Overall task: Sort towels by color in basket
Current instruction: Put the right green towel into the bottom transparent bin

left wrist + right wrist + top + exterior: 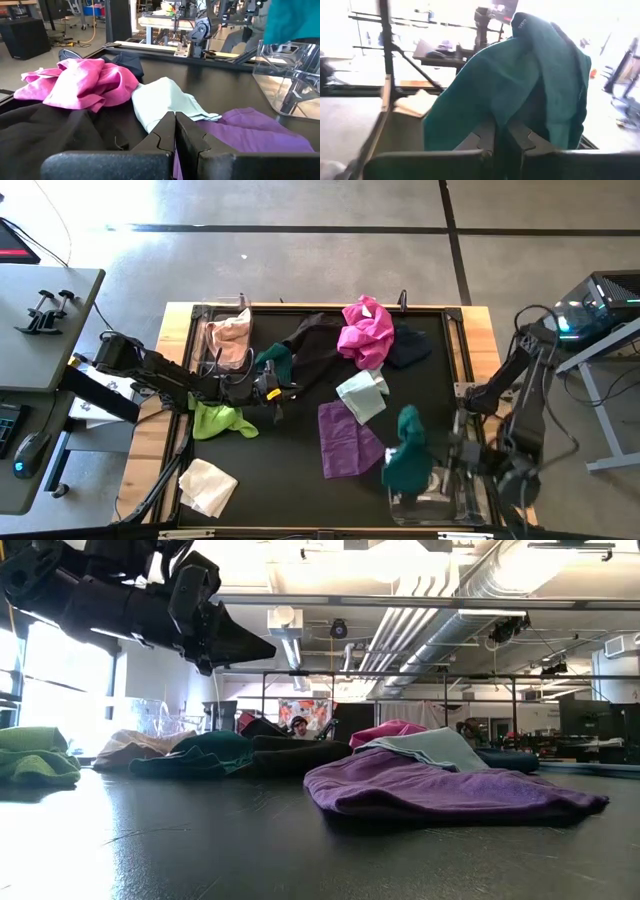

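Note:
My right gripper is going to release the dark teal-green towel inside the clear basket (pixel 415 492), close to where the purple towel is. The teal-green towel is now above that basket.
My right gripper (pixel 502 131) is shut on a dark teal-green towel (pixel 405 450) above the clear basket (pixel 437 500) at the table's near right. My left gripper (pixel 175 119) is shut and holds nothing. It hangs above the mat (pixel 262 644), next to a second teal towel (pixel 276 362) and the lime towel (pixel 220 420). On the mat lie the magenta (pixel 367 330), black (pixel 315 345), pale mint (pixel 362 394), purple (pixel 347 438) and cream (pixel 208 485) towels. A peach towel (pixel 232 336) sits in the far-left clear basket. My right gripper pinches the dark teal-green towel between its two fingers at a bunched fold (pixel 506 112); I cannot tell how many layers. The towel is lifted clear and hangs slack over the clear basket (pixel 286 75), its lower part (pixel 292 20) above the rim.
A dark cloth (pixel 410 346) lies at the far right beside the magenta towel. A raised black frame (pixel 470 330) borders the mat. The mat's near middle (pixel 290 480) is bare between the cream and purple towels. Desks and equipment stand beyond both table sides.

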Controlling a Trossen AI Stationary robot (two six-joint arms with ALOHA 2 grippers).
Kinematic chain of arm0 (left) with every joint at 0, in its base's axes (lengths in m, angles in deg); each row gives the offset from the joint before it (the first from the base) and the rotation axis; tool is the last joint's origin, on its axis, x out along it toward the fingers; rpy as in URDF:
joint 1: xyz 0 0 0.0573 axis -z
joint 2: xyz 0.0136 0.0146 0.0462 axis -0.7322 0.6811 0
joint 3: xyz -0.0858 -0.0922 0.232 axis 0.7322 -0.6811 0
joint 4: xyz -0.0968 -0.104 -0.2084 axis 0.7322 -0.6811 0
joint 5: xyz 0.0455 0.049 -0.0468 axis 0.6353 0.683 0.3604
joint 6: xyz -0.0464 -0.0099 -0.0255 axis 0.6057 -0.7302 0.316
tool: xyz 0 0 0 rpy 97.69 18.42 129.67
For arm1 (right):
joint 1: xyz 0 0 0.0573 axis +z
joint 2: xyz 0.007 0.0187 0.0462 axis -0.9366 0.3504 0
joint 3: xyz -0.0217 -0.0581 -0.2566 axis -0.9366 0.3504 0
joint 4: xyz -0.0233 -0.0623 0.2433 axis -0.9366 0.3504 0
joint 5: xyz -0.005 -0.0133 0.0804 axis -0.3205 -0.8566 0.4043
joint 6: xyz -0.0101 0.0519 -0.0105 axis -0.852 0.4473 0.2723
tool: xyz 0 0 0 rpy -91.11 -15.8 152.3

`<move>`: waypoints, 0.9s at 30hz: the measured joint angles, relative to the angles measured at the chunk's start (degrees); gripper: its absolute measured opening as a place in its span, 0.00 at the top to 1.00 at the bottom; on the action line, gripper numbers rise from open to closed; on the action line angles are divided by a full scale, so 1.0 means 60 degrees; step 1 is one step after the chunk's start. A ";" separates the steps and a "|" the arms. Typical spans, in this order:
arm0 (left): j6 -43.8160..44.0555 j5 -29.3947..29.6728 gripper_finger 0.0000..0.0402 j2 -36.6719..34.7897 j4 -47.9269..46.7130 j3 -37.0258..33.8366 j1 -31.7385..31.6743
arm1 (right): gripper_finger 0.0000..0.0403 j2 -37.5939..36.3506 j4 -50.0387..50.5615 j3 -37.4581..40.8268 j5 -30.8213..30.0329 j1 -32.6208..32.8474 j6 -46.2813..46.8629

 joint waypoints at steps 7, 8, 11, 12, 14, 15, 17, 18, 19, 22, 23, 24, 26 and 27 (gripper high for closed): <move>-0.0004 0.0001 1.00 0.0000 0.0216 0.0000 0.0000 | 0.99 0.1066 -0.0912 0.0013 -0.1748 0.1329 -0.0205; -0.0004 0.0002 1.00 0.0000 0.0257 0.0000 0.0000 | 0.99 0.1157 -0.1037 0.0013 -0.1752 0.1467 -0.0322; -0.0007 0.0004 1.00 0.0000 0.0309 0.0000 0.0000 | 0.99 0.1380 -0.1279 0.0013 -0.1766 0.1821 -0.0408; -0.0007 0.0001 1.00 0.0000 0.0362 0.0000 0.0000 | 0.99 0.1433 -0.1274 0.0013 -0.1763 0.1921 -0.0361; -0.0011 0.0004 1.00 -0.0004 0.0468 0.0000 0.0000 | 0.99 0.1505 -0.1282 0.0013 -0.1765 0.2138 -0.0335; -0.0010 0.0004 1.00 -0.0002 0.0482 0.0000 0.0000 | 0.99 0.1527 -0.1292 0.0013 -0.1766 0.2238 -0.0335; -0.0011 0.0004 1.00 -0.0002 0.0499 0.0000 0.0000 | 0.99 0.1570 -0.1285 0.0015 -0.1767 0.2386 -0.0345; -0.0011 0.0004 1.00 -0.0002 0.0502 0.0000 0.0000 | 0.99 0.1588 -0.1265 0.0013 -0.1768 0.2428 -0.0342; -0.0011 0.0004 1.00 -0.0003 0.0501 0.0000 0.0000 | 0.99 0.1598 -0.1223 0.0017 -0.1762 0.2459 -0.0342; -0.0015 0.0000 1.00 -0.0004 0.0502 0.0000 0.0000 | 0.99 0.1679 -0.0993 0.0014 -0.1696 0.2464 -0.0359; -0.0015 0.0004 1.00 -0.0003 0.0498 0.0000 0.0000 | 0.99 0.1728 -0.0871 0.0013 -0.1581 0.2462 -0.0380; -0.0015 0.0003 1.00 -0.0003 0.0498 0.0000 0.0000 | 0.99 0.1792 -0.0729 0.0013 -0.1397 0.2464 -0.0356; -0.0015 0.0004 1.00 -0.0002 0.0495 0.0000 -0.0001 | 0.98 0.1901 -0.0342 0.0013 -0.1043 0.2465 -0.0093; -0.0015 0.0004 1.00 -0.0002 0.0495 0.0000 0.0000 | 0.98 0.1959 -0.0106 0.0013 -0.0922 0.2463 0.0163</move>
